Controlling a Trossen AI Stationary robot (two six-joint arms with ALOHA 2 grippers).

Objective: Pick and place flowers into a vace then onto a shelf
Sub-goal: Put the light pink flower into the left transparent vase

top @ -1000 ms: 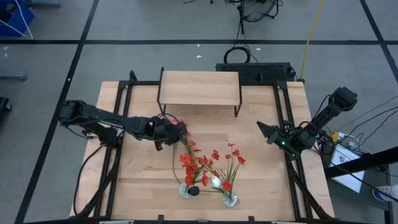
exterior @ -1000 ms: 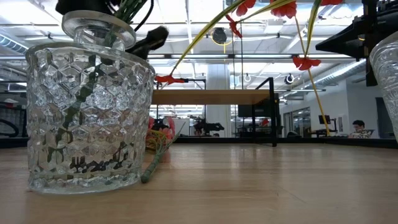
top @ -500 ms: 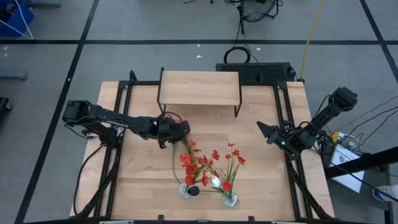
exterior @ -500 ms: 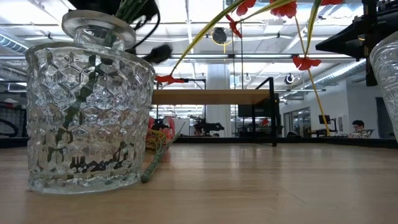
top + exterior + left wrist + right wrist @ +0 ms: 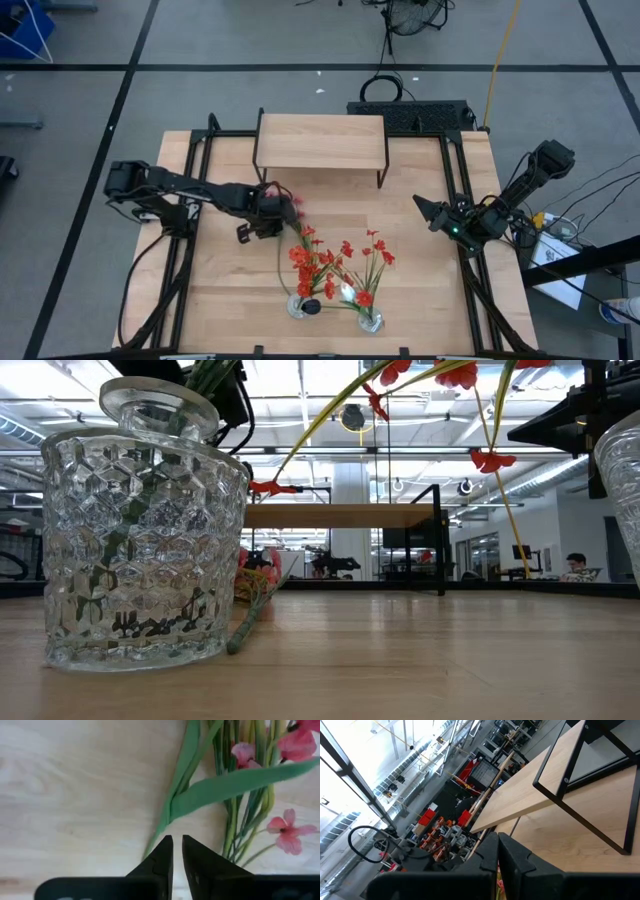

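Observation:
The green stalk is outside the closed fingers of my left gripper, so next I open them around the stalk and grip it at the base of its leaves (image 5: 170, 816).
A loose bunch of flowers (image 5: 291, 206), green stalks with pink and red blossoms, lies flat on the tabletop in front of the shelf (image 5: 320, 140). It also shows in the left wrist view (image 5: 240, 795). My left gripper (image 5: 272, 213) hangs over the stalks' left side, its fingers (image 5: 165, 851) slightly open and empty beside a green stalk (image 5: 165, 820). Two glass vases (image 5: 300, 305) (image 5: 370, 322) with red flowers stand at the near edge. My right gripper (image 5: 425, 210) waits shut at the right.
The shelf's black legs (image 5: 381, 178) stand just beyond the loose flowers. The vases' red blossoms (image 5: 325, 260) spread over the table's middle. The faceted vase (image 5: 145, 540) fills the low view's left side. Bare wood lies left of my left gripper.
My left gripper has shifted a little over the loose flowers, first toward the table's right edge, then back toward the left, turning somewhat about its wrist. The flowers lie where they were.

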